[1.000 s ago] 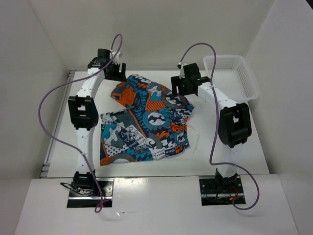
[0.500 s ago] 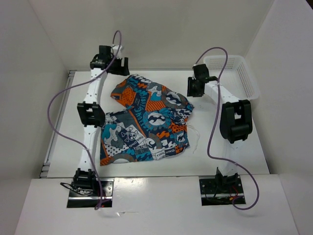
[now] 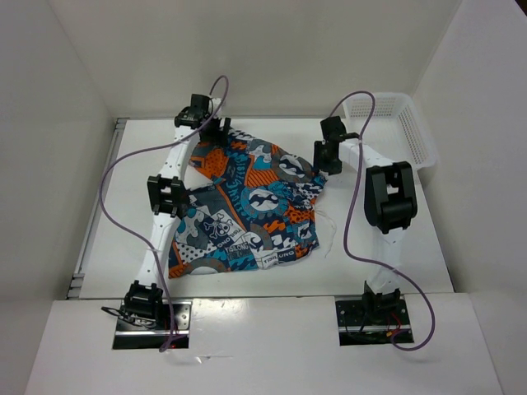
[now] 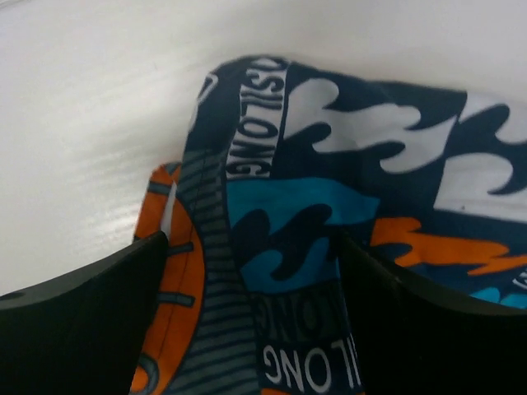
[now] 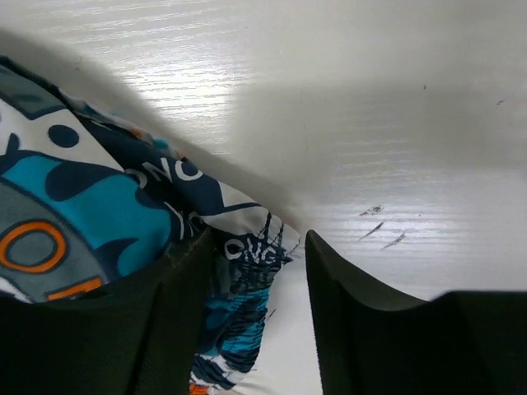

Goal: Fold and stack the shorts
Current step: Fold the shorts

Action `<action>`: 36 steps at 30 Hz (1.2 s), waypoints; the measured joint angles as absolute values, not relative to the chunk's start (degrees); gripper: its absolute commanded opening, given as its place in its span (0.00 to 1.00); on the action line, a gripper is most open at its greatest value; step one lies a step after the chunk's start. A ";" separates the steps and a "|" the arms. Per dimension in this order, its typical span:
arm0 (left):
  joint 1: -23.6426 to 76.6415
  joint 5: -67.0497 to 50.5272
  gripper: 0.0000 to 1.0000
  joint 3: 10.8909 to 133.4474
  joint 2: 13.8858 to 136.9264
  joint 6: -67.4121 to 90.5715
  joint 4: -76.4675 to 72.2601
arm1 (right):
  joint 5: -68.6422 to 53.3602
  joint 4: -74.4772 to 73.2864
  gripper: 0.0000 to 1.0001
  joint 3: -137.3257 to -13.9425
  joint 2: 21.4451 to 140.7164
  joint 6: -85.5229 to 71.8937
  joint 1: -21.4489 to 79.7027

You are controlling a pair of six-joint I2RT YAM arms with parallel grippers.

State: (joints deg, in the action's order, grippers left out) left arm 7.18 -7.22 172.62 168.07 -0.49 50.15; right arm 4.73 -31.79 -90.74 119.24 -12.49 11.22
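Note:
Next, I move my left gripper's fingers out, as they are around cloth well inside the shorts' far corner, and pinch the corner's edge [image 4: 243, 72] before folding.
The patchwork shorts [image 3: 247, 202] in teal, orange, white and black lie spread and rumpled mid-table. My left gripper [image 3: 216, 132] is at their far left corner. In the left wrist view it is open [image 4: 251, 247], its dark fingers [image 4: 90, 304] on either side of a fabric fold [image 4: 280, 230]. My right gripper [image 3: 324, 160] is at the shorts' far right edge. In the right wrist view it is open [image 5: 259, 243], with the cloth's edge [image 5: 247, 271] between its fingers [image 5: 362, 313], not pinched.
A white mesh basket [image 3: 394, 123] stands at the far right corner, close behind the right arm. Purple cables loop above both arms. White walls enclose the table on three sides.
My left gripper has moved right and nearer, onto the shorts' far left corner. My right gripper has moved toward the shorts' right edge and lower.

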 measured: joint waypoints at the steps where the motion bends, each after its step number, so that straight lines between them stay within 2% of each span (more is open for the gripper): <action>1: 7.31 -6.59 0.89 173.16 168.20 -0.40 50.72 | 4.71 -31.81 0.57 -90.74 119.59 -12.56 11.25; 2: 7.40 -6.17 0.78 173.25 168.20 -0.21 51.66 | 4.60 -31.86 0.61 -90.74 120.01 -12.53 11.25; 3: 7.53 -5.54 0.78 173.27 168.20 -0.21 52.07 | 4.27 -31.97 0.61 -90.74 120.55 -12.45 11.25; 4: 7.57 -5.08 0.69 173.27 168.20 -0.34 52.58 | 4.05 -31.88 0.62 -90.56 120.86 -12.49 11.25; 6: 7.60 -4.75 0.61 174.01 168.33 0.03 53.87 | 3.31 -31.81 0.59 -89.52 121.03 -12.36 11.25; 7: 7.60 -4.75 0.55 175.30 168.77 -0.05 55.40 | 2.90 -31.77 0.52 -89.14 121.14 -12.12 11.25; 8: 7.60 -4.80 0.44 176.44 169.21 0.01 56.66 | 2.35 -31.64 0.33 -89.10 121.14 -12.05 11.25; 11: 7.60 -5.45 0.23 177.55 169.42 0.25 59.72 | 1.56 -30.94 0.00 -89.06 121.21 -11.51 11.27; 12: 7.60 -5.87 0.16 177.80 169.42 0.12 61.10 | 1.54 -30.87 0.00 -89.08 121.21 -11.51 11.29; 15: 7.31 -6.98 0.14 178.52 169.29 0.19 64.73 | 1.54 -30.87 0.00 -89.49 121.36 -10.85 11.38; 17: 7.18 -7.64 0.19 176.53 167.98 0.16 66.35 | 1.52 -30.87 0.00 -89.71 121.36 -9.89 11.49; 18: 7.03 -8.21 0.24 172.99 166.06 0.19 66.76 | 1.54 -30.85 0.00 -89.80 121.38 -9.06 11.55; 19: 6.87 -8.97 0.46 169.38 163.98 0.08 67.75 | 1.72 -30.87 0.00 -89.95 121.38 -8.10 11.75; 24: 5.82 -15.84 1.00 147.59 150.54 -0.12 68.47 | 2.90 -30.15 0.00 -90.52 121.40 -3.29 14.02; 27: 4.99 -17.91 1.00 138.39 142.65 0.14 60.86 | 2.55 -29.80 0.00 -90.72 121.40 -1.52 15.90; 29: 4.45 -17.47 1.00 138.54 140.79 0.21 54.94 | 1.98 -29.54 0.00 -90.76 121.40 -0.36 17.04; 31: 3.75 -16.12 1.00 144.99 142.80 0.23 50.57 | 1.39 -29.41 0.00 -90.76 121.40 0.80 18.17; 34: 2.57 -12.21 1.00 168.44 154.01 0.21 47.99 | 0.56 -29.19 0.00 -90.80 121.40 1.93 19.31; 36: 2.13 -8.73 1.00 171.37 156.68 0.19 45.67 | -0.03 -29.15 0.00 -90.80 121.40 2.59 19.66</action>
State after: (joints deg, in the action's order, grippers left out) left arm 2.13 -8.73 171.37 156.68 0.19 45.67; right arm -0.03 -29.15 -90.80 121.40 2.59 19.66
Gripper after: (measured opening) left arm 0.997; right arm 0.026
